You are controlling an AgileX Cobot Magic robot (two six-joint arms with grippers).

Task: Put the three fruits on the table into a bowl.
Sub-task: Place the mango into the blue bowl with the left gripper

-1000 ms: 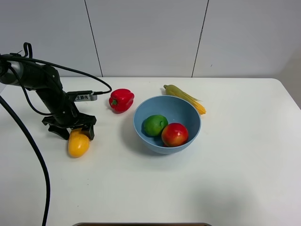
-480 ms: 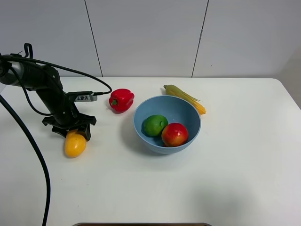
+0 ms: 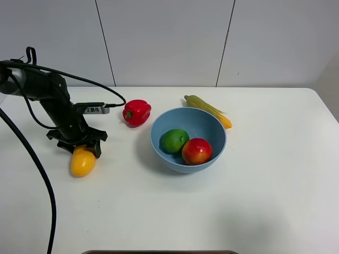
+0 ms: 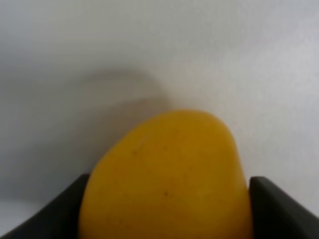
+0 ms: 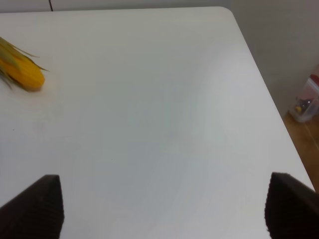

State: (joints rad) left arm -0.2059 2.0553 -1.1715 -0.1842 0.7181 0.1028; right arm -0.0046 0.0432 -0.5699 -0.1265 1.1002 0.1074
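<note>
Next, the left gripper releases the mango in the light-blue bowl (image 3: 172, 150), against the green lime's near side.
The yellow-orange mango (image 3: 83, 162) is at the left of the table (image 3: 254, 201), held at its upper end between the fingers of my left gripper (image 3: 79, 150). In the left wrist view the mango (image 4: 167, 174) fills the space between the two dark fingers, just over the white top. The green lime (image 3: 174, 141) and the red-orange pomegranate-like fruit (image 3: 197, 151) lie inside the light-blue bowl (image 3: 152, 136) at the middle of the table. My right gripper (image 5: 164, 209) is open over bare table near the right edge; it is out of the exterior high view.
A red bell pepper (image 3: 136, 112) lies between the left arm and the bowl. A corn cob (image 3: 209, 108) lies behind the bowl's far right rim and shows in the right wrist view (image 5: 20, 69). A black cable runs down the left side.
My left gripper has closed in on the mango and shifted it slightly left. Bowl, lime, pomegranate-like fruit, pepper and corn have not moved.
</note>
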